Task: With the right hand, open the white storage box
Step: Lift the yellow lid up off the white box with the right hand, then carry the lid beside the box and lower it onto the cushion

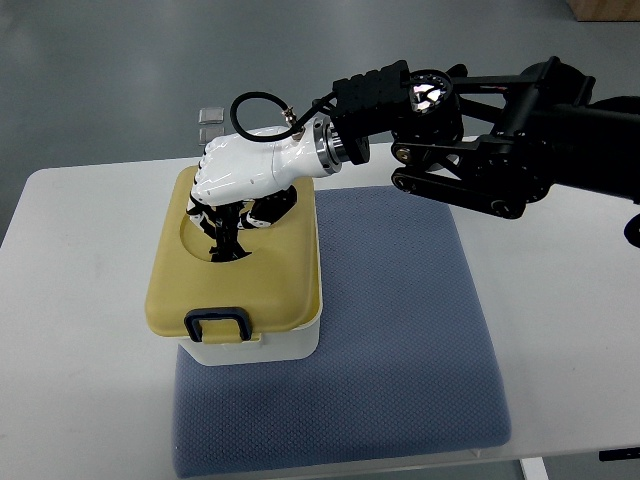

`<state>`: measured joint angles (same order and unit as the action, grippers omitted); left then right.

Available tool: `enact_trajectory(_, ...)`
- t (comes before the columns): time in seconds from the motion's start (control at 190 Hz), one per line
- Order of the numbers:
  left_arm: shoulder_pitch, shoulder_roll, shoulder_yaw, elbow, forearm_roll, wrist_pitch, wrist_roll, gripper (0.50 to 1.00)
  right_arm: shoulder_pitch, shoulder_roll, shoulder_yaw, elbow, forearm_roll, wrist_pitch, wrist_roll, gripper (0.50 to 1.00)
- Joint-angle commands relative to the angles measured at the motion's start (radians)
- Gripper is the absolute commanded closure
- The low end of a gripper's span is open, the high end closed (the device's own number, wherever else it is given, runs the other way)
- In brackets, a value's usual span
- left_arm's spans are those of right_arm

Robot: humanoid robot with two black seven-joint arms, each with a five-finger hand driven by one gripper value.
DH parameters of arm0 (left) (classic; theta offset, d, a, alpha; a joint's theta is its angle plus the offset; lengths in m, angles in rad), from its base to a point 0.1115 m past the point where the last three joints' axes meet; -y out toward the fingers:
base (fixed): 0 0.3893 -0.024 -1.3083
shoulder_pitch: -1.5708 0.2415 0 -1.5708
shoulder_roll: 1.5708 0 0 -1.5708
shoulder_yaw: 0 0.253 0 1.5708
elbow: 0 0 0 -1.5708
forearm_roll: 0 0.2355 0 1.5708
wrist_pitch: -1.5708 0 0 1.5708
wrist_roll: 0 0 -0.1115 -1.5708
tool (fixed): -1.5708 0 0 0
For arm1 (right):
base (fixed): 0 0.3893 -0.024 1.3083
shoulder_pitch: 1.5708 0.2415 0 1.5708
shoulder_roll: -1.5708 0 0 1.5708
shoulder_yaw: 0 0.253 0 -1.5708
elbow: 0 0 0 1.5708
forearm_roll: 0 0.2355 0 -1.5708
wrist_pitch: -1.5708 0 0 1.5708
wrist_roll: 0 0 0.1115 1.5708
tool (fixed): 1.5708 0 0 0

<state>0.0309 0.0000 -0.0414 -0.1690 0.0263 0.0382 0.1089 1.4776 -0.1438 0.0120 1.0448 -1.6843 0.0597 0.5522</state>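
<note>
My right gripper is going to release the yellow lid on the blue mat's back part (pixel 408 256), next to the white storage box.
The white storage box (pixel 290 345) stands on the left part of a blue mat, with a yellow lid (pixel 285 290) on top and a dark blue latch (pixel 217 322) at its front edge. My right hand (pixel 228 235) reaches in from the right over the back of the lid. Its white palm sits above the lid's oval recess, and its dark fingers (pixel 222 222) point down into the recess, bunched together on the lid's grip. The lid is just being lifted off the box. The left arm is out of view.
The blue mat (pixel 400 330) covers the middle of the white table (pixel 80 330). A small clear object (pixel 211 122) sits just behind the box at the table's far edge. My black right forearm (pixel 500 140) spans the upper right.
</note>
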Motion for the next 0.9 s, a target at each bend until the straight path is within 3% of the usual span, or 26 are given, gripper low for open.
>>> enact_trajectory(0.0,0.0,0.0,0.0,-0.001,0.0,0.0,0.0,0.5,0.001,0.003,0.005,0.0,0.002,-0.012,0.009,1.0)
enact_trajectory(0.359,0.0,0.0,0.0,0.0,0.0,0.0,0.0,0.5,0.046,-0.042,0.097,0.012,0.012,-0.021,0.025,1.0)
enact_trajectory(0.538,0.0,0.0,0.0,0.0,0.0,0.0,0.0,0.5,0.067,-0.152,0.167,0.026,0.02,-0.021,0.037,1.0)
enact_trajectory(0.897,0.0,0.0,0.0,0.0,0.0,0.0,0.0,0.5,0.015,-0.473,0.217,0.066,0.049,-0.05,0.059,1.0)
